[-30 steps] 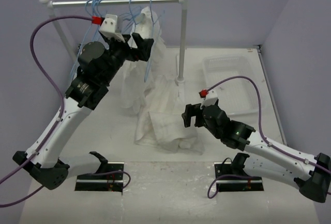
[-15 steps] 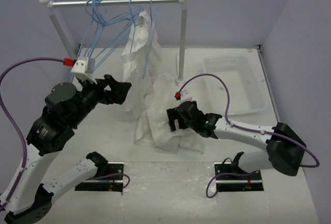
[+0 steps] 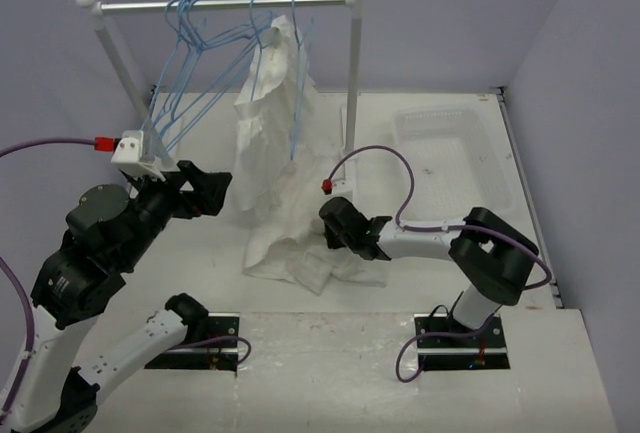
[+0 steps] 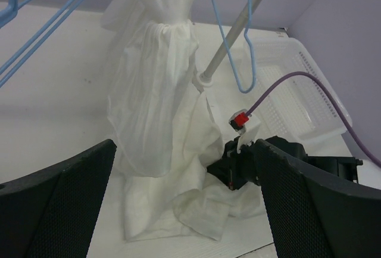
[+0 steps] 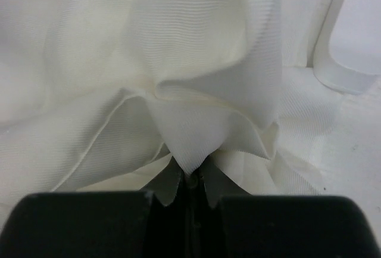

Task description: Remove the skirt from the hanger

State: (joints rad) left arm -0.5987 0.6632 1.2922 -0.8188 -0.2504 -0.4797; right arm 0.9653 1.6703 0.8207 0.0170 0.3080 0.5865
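Next, I set the skirt in the clear plastic basket (image 3: 443, 165), toward the side nearest the rack post, with my right gripper.
The skirt (image 3: 300, 258) is broad crinkled white cloth that lies loose on the table. My right gripper (image 3: 332, 225) lies low at the right side of that spread, shut on a pinched fold of the skirt (image 5: 196, 61), which rises in a peak from between its jaws (image 5: 190, 171). The left wrist view shows the same grip (image 4: 229, 168) at the skirt (image 4: 196, 207). My left gripper (image 3: 210, 191) hovers open and empty to the left of the hanging cloth, not touching it.
A narrower white garment (image 3: 262, 143) hangs gathered in front of the skirt's upper part. Several empty blue hangers (image 3: 190, 63) hang on the rail (image 3: 220, 3). The rack post (image 3: 352, 83) stands just behind my right gripper. A clear plastic basket (image 3: 450, 168) sits at the right.
My right gripper reached left into the cloth and shut on a fold, and the spread shifted left. My left arm dropped from the rail to the lower left, still open.
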